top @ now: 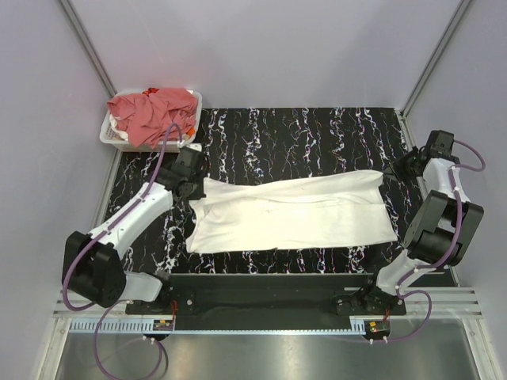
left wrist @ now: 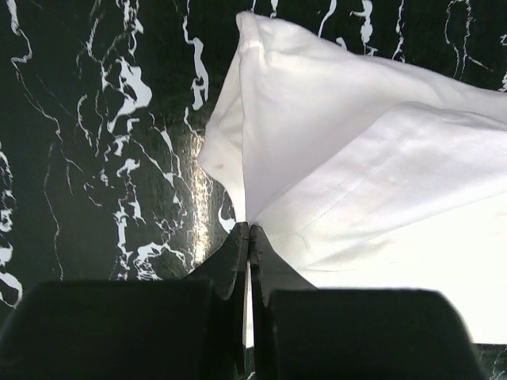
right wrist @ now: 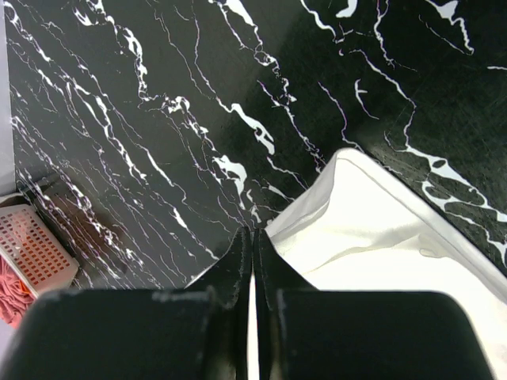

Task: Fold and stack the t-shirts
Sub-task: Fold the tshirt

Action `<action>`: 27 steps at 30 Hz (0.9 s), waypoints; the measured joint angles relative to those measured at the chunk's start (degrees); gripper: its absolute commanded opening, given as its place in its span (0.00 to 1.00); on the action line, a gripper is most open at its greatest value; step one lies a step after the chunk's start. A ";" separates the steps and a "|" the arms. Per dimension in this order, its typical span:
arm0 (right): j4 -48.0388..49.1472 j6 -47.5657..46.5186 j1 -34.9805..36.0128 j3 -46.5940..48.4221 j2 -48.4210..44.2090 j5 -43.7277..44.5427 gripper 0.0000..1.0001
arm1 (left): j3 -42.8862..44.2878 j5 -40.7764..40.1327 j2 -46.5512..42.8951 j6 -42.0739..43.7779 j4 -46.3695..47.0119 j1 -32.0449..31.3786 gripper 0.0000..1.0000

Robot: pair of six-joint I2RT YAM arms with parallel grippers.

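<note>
I can see my left gripper pinching a slanting fold short of the white t-shirt's loose far corner, so next I open it and take that corner [left wrist: 250, 27] before I straighten the t-shirt.
The white t-shirt [top: 293, 214] lies stretched across the middle of the black marbled table, folded lengthwise. My left gripper [top: 196, 179] is shut on its far left corner. In the left wrist view the gripper [left wrist: 249, 230] pinches the white cloth [left wrist: 356, 158] between closed fingers. My right gripper [top: 394, 169] is shut on the far right corner. In the right wrist view the gripper [right wrist: 253, 234] holds the white cloth [right wrist: 372, 229] low over the table. Salmon-red t-shirts [top: 154, 111] lie heaped in the basket at the back left.
A white plastic basket [top: 111, 133] stands at the table's back left corner, just behind my left gripper; its mesh wall [right wrist: 32, 247] also shows in the right wrist view. Grey walls enclose the table on three sides.
</note>
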 measured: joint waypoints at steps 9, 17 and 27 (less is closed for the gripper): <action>0.07 1.44 -0.39 8.35 3.28 -0.59 0.00 | 9.16 -0.57 6.64 -0.26 0.11 0.04 0.00; 1.33 2.08 -0.44 15.08 8.17 -1.14 0.00 | 23.52 -0.74 18.47 2.38 2.29 1.07 0.00; 4.28 2.12 -0.68 12.41 9.18 -1.64 0.00 | 21.11 -0.50 18.75 2.29 2.62 1.25 0.00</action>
